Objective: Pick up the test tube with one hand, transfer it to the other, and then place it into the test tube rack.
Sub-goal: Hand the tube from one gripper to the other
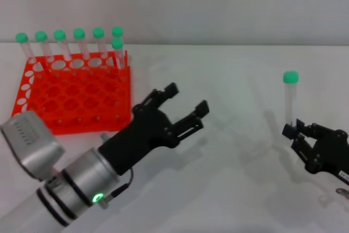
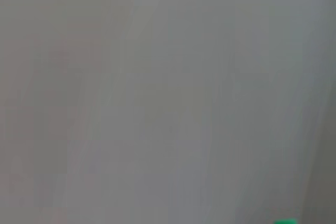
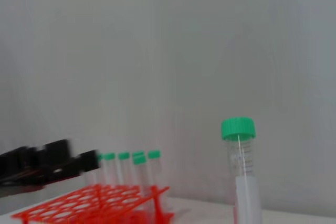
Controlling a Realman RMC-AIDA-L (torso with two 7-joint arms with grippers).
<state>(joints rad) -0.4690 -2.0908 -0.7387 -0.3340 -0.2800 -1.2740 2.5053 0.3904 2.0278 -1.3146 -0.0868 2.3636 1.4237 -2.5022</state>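
Next, my left gripper closes on the upper end (image 1: pixel 290 88) of the test tube, below its green cap, clear of my right gripper.
My right gripper (image 1: pixel 293 132) at the right edge of the head view is shut on the lower end of a clear test tube (image 1: pixel 290 102) with a green cap, held upright above the table. The tube also shows in the right wrist view (image 3: pixel 242 171). My left gripper (image 1: pixel 188 102) is open and empty in the middle, pointing toward the right, apart from the tube. The orange-red test tube rack (image 1: pixel 76 92) stands at the back left with several green-capped tubes (image 1: pixel 79 45) along its far row. The rack also shows in the right wrist view (image 3: pixel 94 205).
The white table (image 1: pixel 234 85) runs to a pale wall behind. The left arm's grey wrist block (image 1: pixel 30 143) is at the lower left, in front of the rack. The left wrist view shows only blank grey and a sliver of a green cap (image 2: pixel 286 221).
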